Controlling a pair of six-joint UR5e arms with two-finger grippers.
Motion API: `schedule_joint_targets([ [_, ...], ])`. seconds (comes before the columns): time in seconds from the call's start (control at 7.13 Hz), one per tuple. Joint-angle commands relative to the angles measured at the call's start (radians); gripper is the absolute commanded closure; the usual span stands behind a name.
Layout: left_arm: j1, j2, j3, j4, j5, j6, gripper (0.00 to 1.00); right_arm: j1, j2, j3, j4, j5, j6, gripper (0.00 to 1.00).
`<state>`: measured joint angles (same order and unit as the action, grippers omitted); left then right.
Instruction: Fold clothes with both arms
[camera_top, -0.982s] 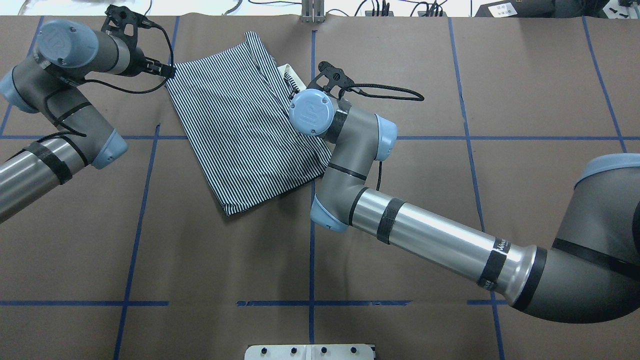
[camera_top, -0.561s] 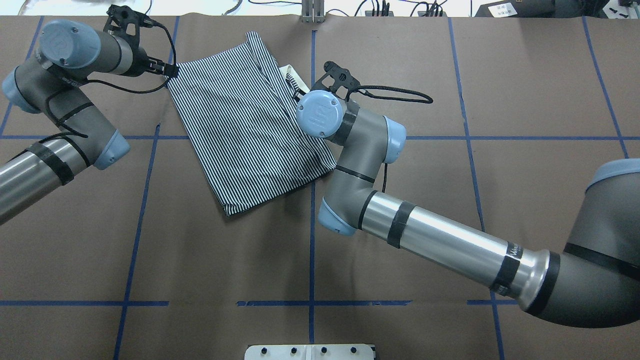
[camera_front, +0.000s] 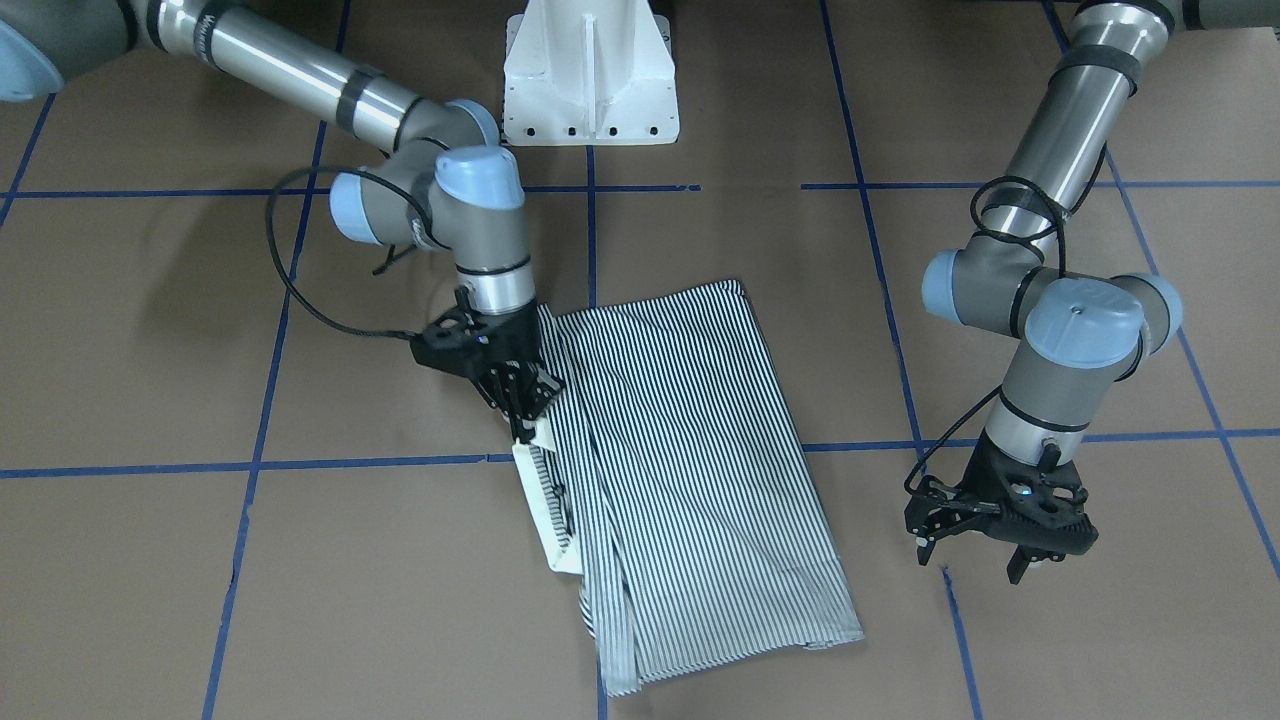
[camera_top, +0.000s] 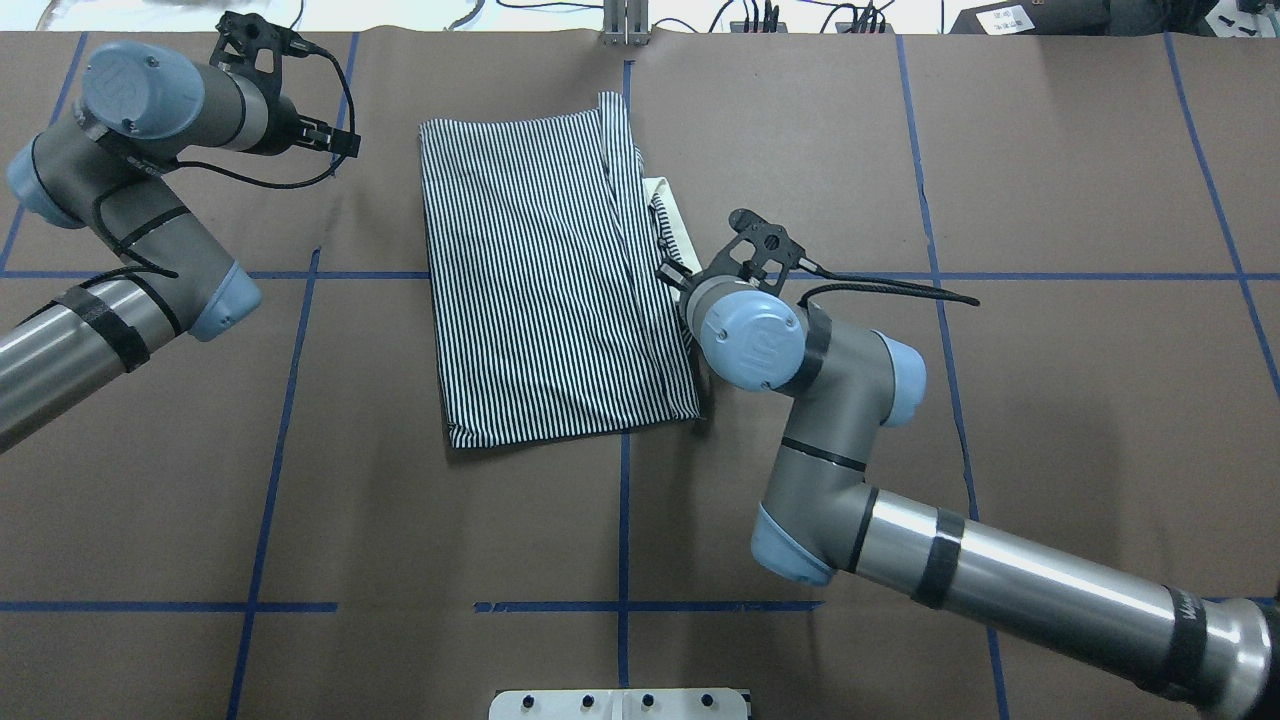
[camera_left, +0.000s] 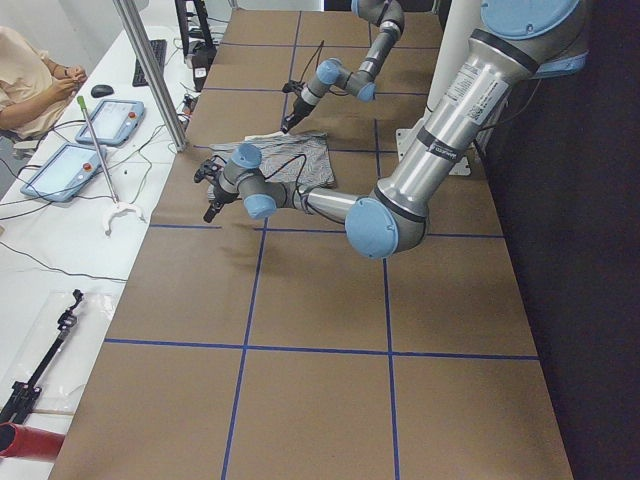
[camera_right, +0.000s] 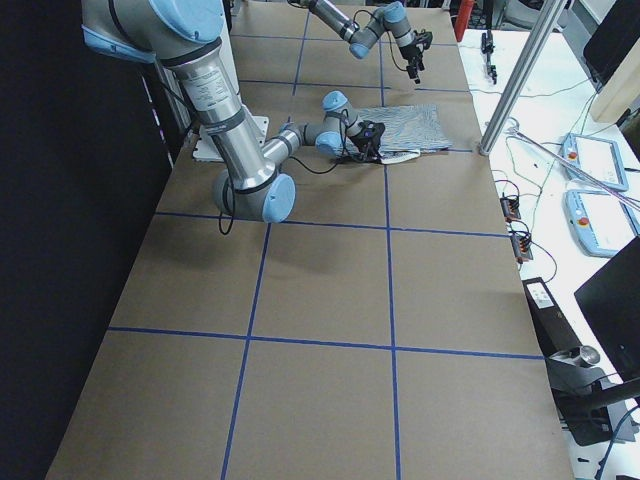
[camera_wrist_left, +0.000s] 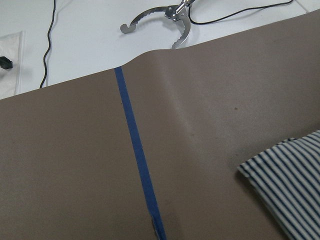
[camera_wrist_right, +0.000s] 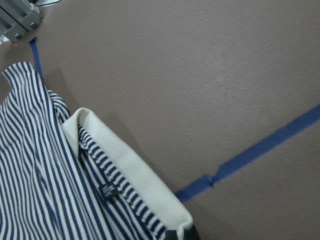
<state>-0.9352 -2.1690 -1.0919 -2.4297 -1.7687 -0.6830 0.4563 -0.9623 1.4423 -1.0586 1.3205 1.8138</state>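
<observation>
Next, my right gripper releases the shirt's cream collar on the bare brown table (camera_front: 465, 356) next to it, closer to the white pedestal base.
The striped polo shirt (camera_top: 540, 270) lies folded into a flat rectangle on the brown table, also seen in the front view (camera_front: 690, 450). Its cream collar (camera_top: 672, 210) sticks out on the right side. My right gripper (camera_front: 522, 425) is shut on the shirt's edge at the collar (camera_wrist_right: 135, 175), and in the overhead view (camera_top: 672, 275) it is mostly hidden under its wrist. My left gripper (camera_front: 970, 560) is open and empty, apart from the shirt, left of its far corner (camera_top: 340, 140). That shirt corner (camera_wrist_left: 290, 185) shows in the left wrist view.
The white pedestal base (camera_front: 590, 75) stands at the table's near edge to the robot. Blue tape lines (camera_top: 622, 470) form a grid on the table paper. Cables and a metal clamp (camera_wrist_left: 160, 20) lie past the far edge. An operator (camera_left: 30, 80) sits beyond it.
My right gripper has dragged the shirt's collar side to the right and toward the robot, turning the shirt square. The shirt's far left corner has left my left gripper, which stayed put.
</observation>
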Motion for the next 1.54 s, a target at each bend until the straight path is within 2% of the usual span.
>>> schedule_joint_targets([
  [0.0, 0.006, 0.000, -0.005, 0.000, 0.000, -0.001, 0.00, -0.056, -0.134, 0.160, 0.000, -0.038, -0.002, 1.00],
  [0.28, 0.006, 0.000, -0.005, 0.001, 0.000, -0.001, 0.00, -0.061, -0.154, 0.168, 0.000, -0.043, -0.004, 1.00],
  [0.84, 0.007, 0.000, -0.005, 0.001, 0.000, -0.007, 0.00, -0.065, -0.243, 0.256, 0.002, -0.043, -0.022, 1.00],
  [0.98, 0.009, 0.000, -0.005, 0.001, 0.000, -0.010, 0.00, -0.094, -0.246, 0.247, -0.003, -0.044, -0.025, 0.30],
  [1.12, 0.012, 0.000, -0.005, 0.000, 0.000, -0.012, 0.00, -0.106, -0.250, 0.250, -0.038, -0.085, -0.054, 0.00],
  [1.4, 0.012, 0.000, -0.005, 0.000, 0.000, -0.013, 0.00, -0.103, -0.236, 0.329, -0.137, -0.052, -0.247, 0.00],
])
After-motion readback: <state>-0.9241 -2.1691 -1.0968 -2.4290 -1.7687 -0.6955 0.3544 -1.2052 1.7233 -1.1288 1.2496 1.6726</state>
